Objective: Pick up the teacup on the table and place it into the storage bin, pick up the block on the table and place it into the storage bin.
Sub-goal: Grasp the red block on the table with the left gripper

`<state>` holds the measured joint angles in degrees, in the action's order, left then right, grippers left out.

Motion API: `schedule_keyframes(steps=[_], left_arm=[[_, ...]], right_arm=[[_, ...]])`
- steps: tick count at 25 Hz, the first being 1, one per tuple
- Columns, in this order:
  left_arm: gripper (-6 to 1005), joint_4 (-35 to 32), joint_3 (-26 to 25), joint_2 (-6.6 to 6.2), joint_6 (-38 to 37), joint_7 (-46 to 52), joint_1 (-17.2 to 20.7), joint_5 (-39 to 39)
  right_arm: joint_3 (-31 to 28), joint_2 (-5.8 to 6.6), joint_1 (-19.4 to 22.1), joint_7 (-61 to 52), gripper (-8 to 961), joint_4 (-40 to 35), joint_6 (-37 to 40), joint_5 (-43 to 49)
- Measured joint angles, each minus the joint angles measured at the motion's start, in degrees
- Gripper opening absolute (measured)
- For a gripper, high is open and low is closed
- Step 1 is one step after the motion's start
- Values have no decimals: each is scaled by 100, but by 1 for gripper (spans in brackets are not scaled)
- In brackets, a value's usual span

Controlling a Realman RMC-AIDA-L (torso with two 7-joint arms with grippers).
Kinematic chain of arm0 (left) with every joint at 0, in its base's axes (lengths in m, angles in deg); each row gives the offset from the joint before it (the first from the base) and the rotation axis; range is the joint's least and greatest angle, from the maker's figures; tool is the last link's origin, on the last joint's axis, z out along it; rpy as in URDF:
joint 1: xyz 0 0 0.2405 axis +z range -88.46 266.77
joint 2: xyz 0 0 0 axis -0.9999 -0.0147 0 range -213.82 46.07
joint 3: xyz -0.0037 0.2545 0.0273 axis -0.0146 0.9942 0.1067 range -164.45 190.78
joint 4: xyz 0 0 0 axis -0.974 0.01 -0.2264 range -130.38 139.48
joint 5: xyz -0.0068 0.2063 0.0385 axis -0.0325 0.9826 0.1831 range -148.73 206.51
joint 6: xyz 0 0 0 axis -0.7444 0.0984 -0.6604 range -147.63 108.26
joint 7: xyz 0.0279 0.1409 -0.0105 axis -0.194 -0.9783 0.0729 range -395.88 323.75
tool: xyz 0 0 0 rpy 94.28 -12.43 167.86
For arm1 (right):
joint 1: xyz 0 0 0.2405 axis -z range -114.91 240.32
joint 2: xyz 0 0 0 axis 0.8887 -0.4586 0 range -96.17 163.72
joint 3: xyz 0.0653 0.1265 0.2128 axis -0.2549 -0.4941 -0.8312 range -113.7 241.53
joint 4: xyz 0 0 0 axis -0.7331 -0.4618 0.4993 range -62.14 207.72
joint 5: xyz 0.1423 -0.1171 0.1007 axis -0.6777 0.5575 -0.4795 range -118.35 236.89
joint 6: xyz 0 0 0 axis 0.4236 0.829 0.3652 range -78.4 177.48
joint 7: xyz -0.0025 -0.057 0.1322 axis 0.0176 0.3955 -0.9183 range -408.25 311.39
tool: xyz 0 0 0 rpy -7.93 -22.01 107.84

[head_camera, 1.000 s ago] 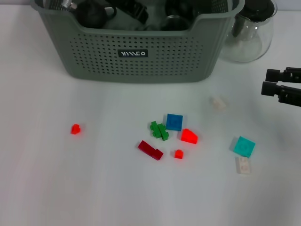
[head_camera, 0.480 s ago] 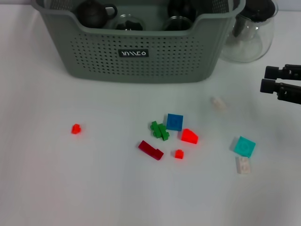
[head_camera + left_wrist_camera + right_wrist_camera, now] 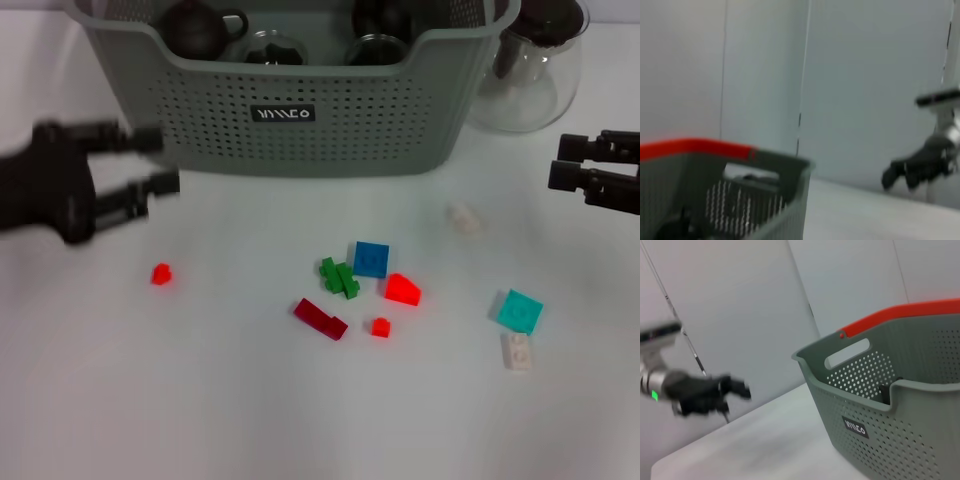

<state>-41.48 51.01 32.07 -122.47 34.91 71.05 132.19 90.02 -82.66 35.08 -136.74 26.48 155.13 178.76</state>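
Observation:
The small red block point(image 3: 161, 273), lying alone away from the green and blue blocks, will be gripped on its sides by my left gripper.
The grey-green storage bin point(image 3: 300, 140) stands at the back of the table and holds dark round teaware point(image 3: 200, 28); I cannot tell which piece is the teacup. Loose blocks lie in front of it: a small red block point(image 3: 161, 273), green point(image 3: 339, 277), blue point(image 3: 371, 259), a red wedge point(image 3: 402, 290), dark red point(image 3: 320, 319) and teal point(image 3: 520, 311). My left gripper point(image 3: 155, 162) hovers open and empty by the bin's left front, above the small red block. My right gripper point(image 3: 562, 162) stays open at the right edge.
A clear glass jug point(image 3: 530, 70) stands right of the bin. A tiny red block point(image 3: 380, 327), a white block point(image 3: 518, 351) and a pale one point(image 3: 463, 218) also lie on the table. The bin point(image 3: 890, 405) takes up the right side of the right wrist view, with its red-edged rim point(image 3: 690, 147) in the left wrist view.
My left gripper has gone from inside the bin to the table's left side, in front of the bin. The right gripper has hardly moved. The blocks have not shifted.

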Motion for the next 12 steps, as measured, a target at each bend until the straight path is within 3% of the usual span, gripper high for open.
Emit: schedule_keyframes(steps=[8,12], left_arm=[[459,861,-11,442,1205,-1736,543,181],[457,1114,-16,572,1717,-2094,616,182]], right_arm=[[0,-2,-11,-8,490,8,-8,10],[-1,-2,-6,-10,489,8,-13,13]])
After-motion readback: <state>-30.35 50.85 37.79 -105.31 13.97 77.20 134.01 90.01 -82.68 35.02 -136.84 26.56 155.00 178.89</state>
